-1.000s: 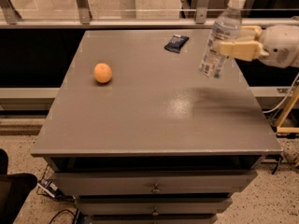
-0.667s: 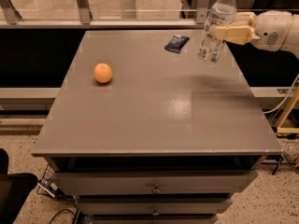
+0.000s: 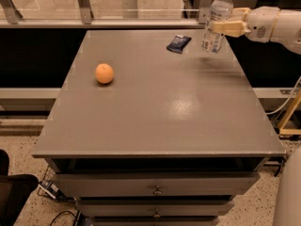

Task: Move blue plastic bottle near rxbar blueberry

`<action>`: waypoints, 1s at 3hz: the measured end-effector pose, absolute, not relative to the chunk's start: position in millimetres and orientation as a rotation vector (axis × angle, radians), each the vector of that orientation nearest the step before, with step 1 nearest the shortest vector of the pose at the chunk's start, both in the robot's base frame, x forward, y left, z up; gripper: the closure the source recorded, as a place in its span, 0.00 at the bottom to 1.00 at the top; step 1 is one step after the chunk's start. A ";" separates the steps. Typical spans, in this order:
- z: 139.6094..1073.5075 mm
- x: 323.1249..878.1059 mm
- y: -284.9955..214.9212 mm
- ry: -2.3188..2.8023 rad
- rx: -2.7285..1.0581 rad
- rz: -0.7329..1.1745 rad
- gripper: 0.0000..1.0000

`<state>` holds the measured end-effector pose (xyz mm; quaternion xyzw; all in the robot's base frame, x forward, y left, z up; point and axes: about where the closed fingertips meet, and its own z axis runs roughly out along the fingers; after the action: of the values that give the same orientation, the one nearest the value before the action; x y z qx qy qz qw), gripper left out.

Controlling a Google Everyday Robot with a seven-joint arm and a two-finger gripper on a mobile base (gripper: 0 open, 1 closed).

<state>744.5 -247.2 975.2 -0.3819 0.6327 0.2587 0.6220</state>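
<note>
The blue plastic bottle will go down on the table (image 3: 199, 56) next to the rxbar blueberry, toward my arm, as my gripper lets go of it. The bottle still hangs slightly tilted above the table.
The blue plastic bottle (image 3: 217, 19) is clear with a white cap and a white-and-blue label. It hangs slightly tilted above the table's far right part, held off the surface. My gripper (image 3: 225, 28) reaches in from the right and is shut on the bottle's middle. The rxbar blueberry (image 3: 178, 43) is a small flat dark blue wrapper lying on the table at the far side, a short way left of the bottle.
An orange (image 3: 104, 73) sits on the left part of the grey table (image 3: 160, 112). Drawers run under the table's front edge. A metal railing (image 3: 84, 6) stands behind the table. A yellow stand (image 3: 290, 117) is at the right.
My gripper has carried the bottle away from me toward the far edge and a little left, nearer the blue wrapper. The orange and the wrapper have not moved.
</note>
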 end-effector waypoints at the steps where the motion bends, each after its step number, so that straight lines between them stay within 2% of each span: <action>1: 960.5 765.5 -255.7 1.472 -0.882 0.553 1.00; 3: 932.9 789.5 -240.9 1.459 -0.875 0.600 1.00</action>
<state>789.5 -240.9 932.9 -0.3806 0.6344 0.2609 0.6202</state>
